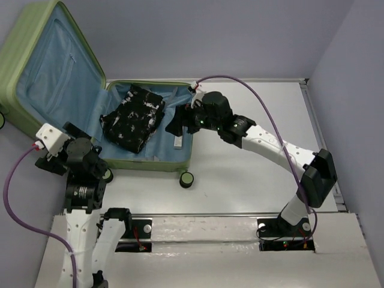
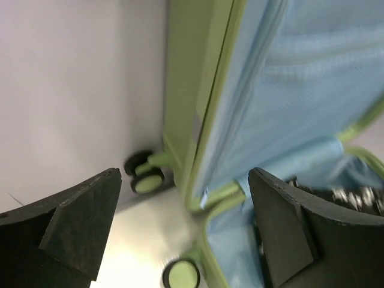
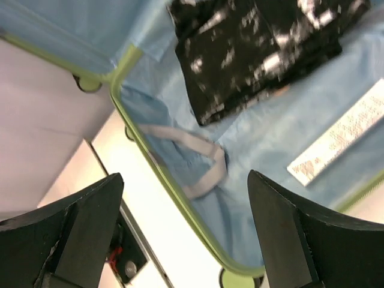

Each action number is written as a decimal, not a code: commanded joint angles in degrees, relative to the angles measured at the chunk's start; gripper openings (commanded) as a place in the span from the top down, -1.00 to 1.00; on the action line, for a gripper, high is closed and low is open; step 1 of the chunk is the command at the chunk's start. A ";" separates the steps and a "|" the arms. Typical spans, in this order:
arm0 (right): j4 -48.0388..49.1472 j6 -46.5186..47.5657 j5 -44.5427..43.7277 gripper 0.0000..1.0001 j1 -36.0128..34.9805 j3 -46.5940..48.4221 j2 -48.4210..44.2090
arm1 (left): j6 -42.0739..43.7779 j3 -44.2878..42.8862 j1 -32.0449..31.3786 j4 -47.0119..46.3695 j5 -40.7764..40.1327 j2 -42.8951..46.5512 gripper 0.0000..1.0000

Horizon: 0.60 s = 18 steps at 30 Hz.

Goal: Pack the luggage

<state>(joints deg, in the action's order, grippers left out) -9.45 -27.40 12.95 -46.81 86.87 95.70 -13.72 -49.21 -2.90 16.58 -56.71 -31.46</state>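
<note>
The luggage's raised green lid will swing shut once my left gripper next goes to its near-side rim (image 1: pixel 32 127) (image 2: pixel 210 123) and closes there.
The luggage (image 1: pixel 150 163) lies open on the table, its light-green lid (image 1: pixel 36 66) propped up at the far left and showing blue lining. A folded black-and-white patterned cloth (image 1: pixel 133 117) rests in the base half. My left gripper (image 1: pixel 99 163) hovers open at the base's near-left corner, holding nothing. In the left wrist view it (image 2: pixel 185 174) faces the green shell (image 2: pixel 186 90) and two wheels (image 2: pixel 147 180). My right gripper (image 1: pixel 176 125) stands open and empty over the base's right side. The right wrist view shows it (image 3: pixel 185 177) above the green rim (image 3: pixel 162 174), with the cloth (image 3: pixel 252 54) beyond.
A white label (image 3: pixel 342 135) and a grey strap (image 3: pixel 204 174) lie on the lining. Two wheels stick out at the suitcase's near edge. Walls stand close on the left and behind. A raised table rim (image 1: pixel 318 120) runs along the right.
</note>
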 commanded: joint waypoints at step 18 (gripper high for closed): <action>11.04 2.35 -8.02 -0.82 0.14 -21.84 -1.05 | 4.39 -9.15 13.09 -11.04 -10.70 -28.21 0.05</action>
<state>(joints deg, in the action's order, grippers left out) 2.07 -26.37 11.92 -46.70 65.56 95.33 -6.00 -58.50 9.02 7.51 -65.58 -60.49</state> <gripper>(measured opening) 0.908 0.573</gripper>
